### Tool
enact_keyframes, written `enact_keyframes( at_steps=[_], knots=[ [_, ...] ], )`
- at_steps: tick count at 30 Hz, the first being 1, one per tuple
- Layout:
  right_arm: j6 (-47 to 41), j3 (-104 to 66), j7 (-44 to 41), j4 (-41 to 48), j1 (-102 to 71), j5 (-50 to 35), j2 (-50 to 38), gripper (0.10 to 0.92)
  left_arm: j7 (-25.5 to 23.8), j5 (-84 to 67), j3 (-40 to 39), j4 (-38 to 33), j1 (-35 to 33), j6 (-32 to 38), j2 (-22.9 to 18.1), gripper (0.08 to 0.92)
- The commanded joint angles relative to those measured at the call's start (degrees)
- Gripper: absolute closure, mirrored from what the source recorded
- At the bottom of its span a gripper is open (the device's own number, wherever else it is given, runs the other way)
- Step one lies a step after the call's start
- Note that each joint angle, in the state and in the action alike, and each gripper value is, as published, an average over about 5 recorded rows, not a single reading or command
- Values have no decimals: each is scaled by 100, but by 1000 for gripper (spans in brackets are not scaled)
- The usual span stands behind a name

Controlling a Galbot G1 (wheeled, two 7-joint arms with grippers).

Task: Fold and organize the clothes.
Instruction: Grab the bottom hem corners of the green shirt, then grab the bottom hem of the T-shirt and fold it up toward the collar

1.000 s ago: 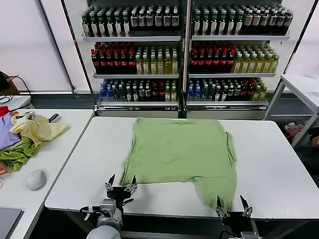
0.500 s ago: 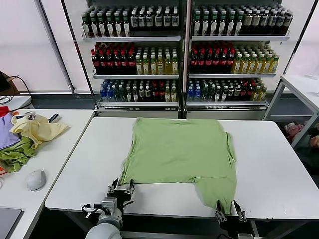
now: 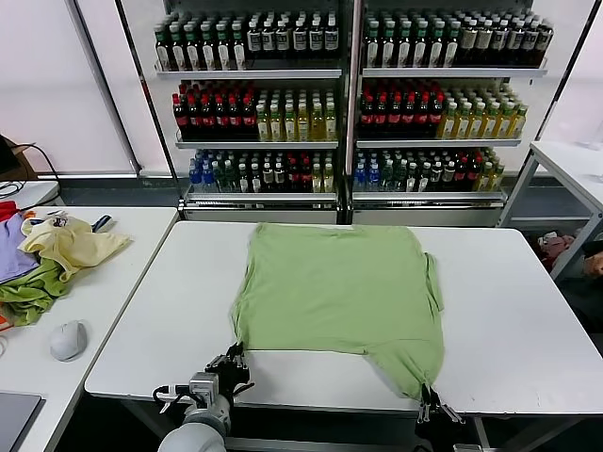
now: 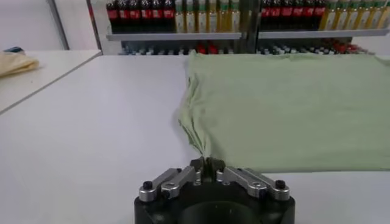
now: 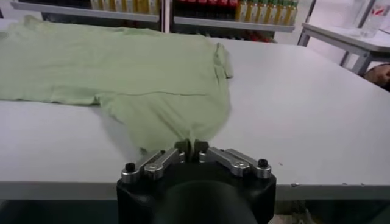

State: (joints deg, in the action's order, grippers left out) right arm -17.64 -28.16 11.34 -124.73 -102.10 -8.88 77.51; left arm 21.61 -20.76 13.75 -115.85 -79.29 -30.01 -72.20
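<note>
The robot's right gripper needs to release the shirt's near corner on the light green cloth (image 3: pixel 416 272) (image 5: pixel 208 54) next to the narrow side flap.
The light green shirt (image 3: pixel 339 287) lies flat on the white table (image 3: pixel 509 311); no collar, buttons or print show. My left gripper (image 3: pixel 233 362) is at the near left corner of the shirt, shut on a pinch of its edge (image 4: pixel 198 139). My right gripper (image 3: pixel 431 407) is at the table's near edge, shut on the shirt's near right corner (image 5: pixel 183 131), which is drawn to a point. The shirt also shows in the left wrist view (image 4: pixel 286 103) and in the right wrist view (image 5: pixel 122 67).
A side table (image 3: pixel 104 311) on the left holds a pale yellow garment (image 3: pixel 71 243), purple and darker green garments (image 3: pixel 24 292) and a grey mouse (image 3: pixel 68 339). Shelves of bottles (image 3: pixel 349 94) stand behind. Another white table (image 3: pixel 575 160) is at the right.
Both grippers have moved down to the shirt's near edge and closed from open onto its two near corners. The near right corner is pulled into a point.
</note>
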Motion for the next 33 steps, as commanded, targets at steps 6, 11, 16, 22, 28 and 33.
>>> enact_keyframes(
  at_steps=[6,11,16,22,28,33],
  knots=[
    [637,-292,-262,-466,709,-433,-280,900,-100,-109,89,-771,-179,336,185,905],
    [482,-245,-185,-69,1458,-563,-390,900,-170,-293,118,-933,15,439,363,906],
    [380,-214,-116,414,2221,-691,-515,900,-226,-431,50,-602,531,472,485,906],
    [309,-151,-67,1178,3126,-854,-684,900,-278,-543,-101,169,1281,474,622,906],
    [264,-1,-97,1858,3683,-859,-654,900,-319,-638,-278,912,1960,484,677,906],
    [226,163,-161,2392,4104,-625,-502,900,-435,-616,-504,1392,2437,393,657,906]
  ],
)
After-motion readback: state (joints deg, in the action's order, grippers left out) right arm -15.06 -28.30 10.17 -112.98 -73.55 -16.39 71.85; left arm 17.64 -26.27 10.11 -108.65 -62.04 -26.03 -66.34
